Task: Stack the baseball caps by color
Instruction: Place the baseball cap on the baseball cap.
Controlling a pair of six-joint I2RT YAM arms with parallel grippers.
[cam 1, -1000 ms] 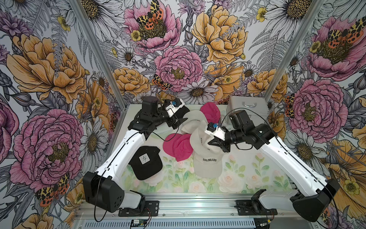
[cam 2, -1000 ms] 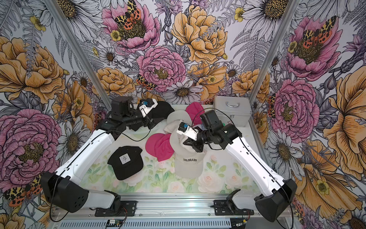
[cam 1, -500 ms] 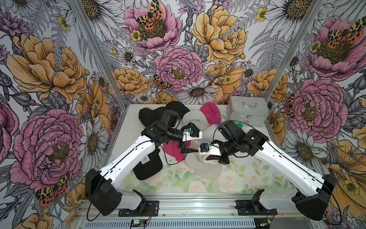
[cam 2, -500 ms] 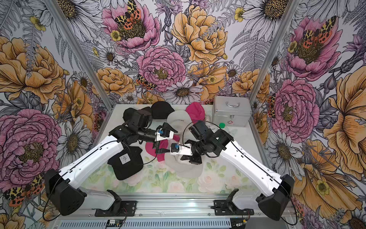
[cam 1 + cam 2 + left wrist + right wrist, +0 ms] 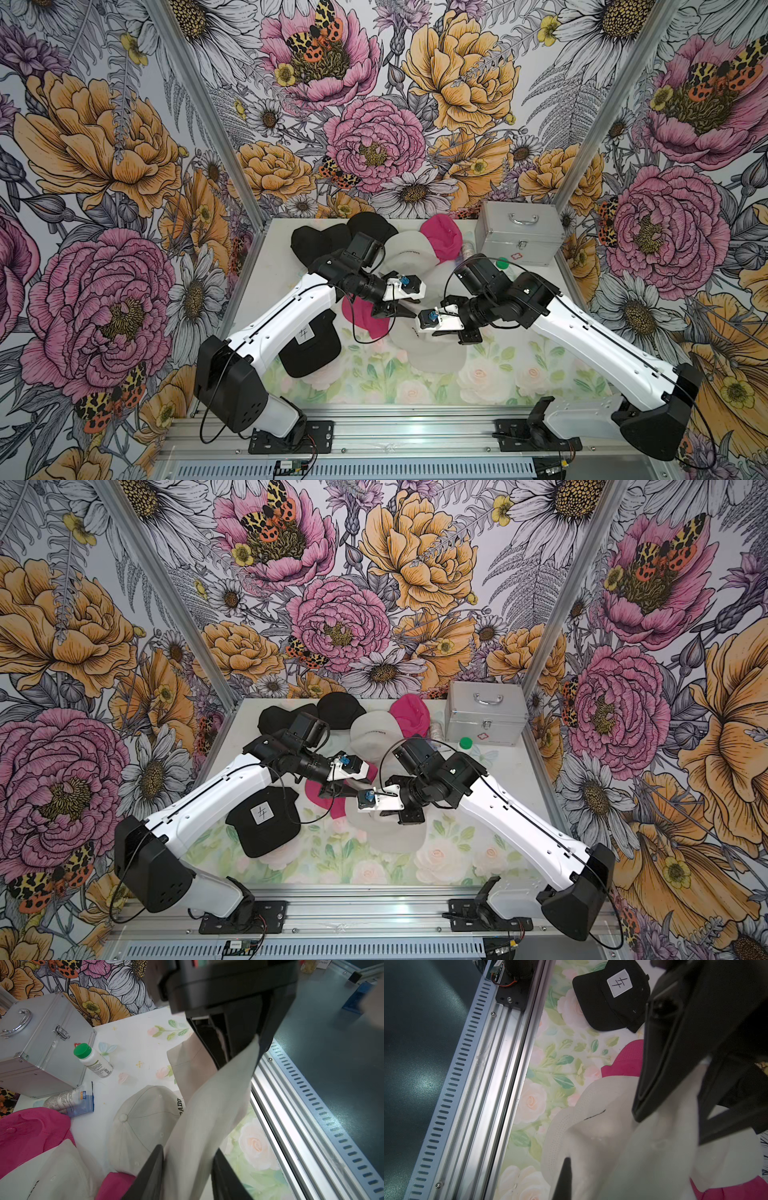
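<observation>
The cream cap bunches into a twisted fold where the robot's grippers meet, so next the right gripper opens, backs off and takes the cap's side [image 5: 457,349] to spread the cap's top.
My left gripper [image 5: 406,312] and right gripper [image 5: 417,321] meet tip to tip over the middle of the mat. A cream cap [image 5: 207,1118] is stretched between them. In the left wrist view the left gripper [image 5: 187,1150] is open around one end and the right gripper [image 5: 239,1049] pinches the other. In the right wrist view only one of the right gripper's fingers [image 5: 565,1172] shows. Another cream cap [image 5: 434,357] lies below, and a third [image 5: 409,249] further back. Pink caps lie at the back [image 5: 442,235] and middle [image 5: 365,318]. A black patch cap [image 5: 309,349] lies front left, two black caps [image 5: 328,239] back left.
A silver case [image 5: 517,239] stands at the back right, with a green-lidded bottle [image 5: 503,262] and a squeeze tube [image 5: 70,1099] lying beside it. The aluminium rail [image 5: 415,424] runs along the table's front edge. The enclosure walls close in on three sides.
My left arm swung from the back-left black caps to the middle, and its jaws are still apart, on either side of the cream cap. The right gripper carried that cap forward and left.
</observation>
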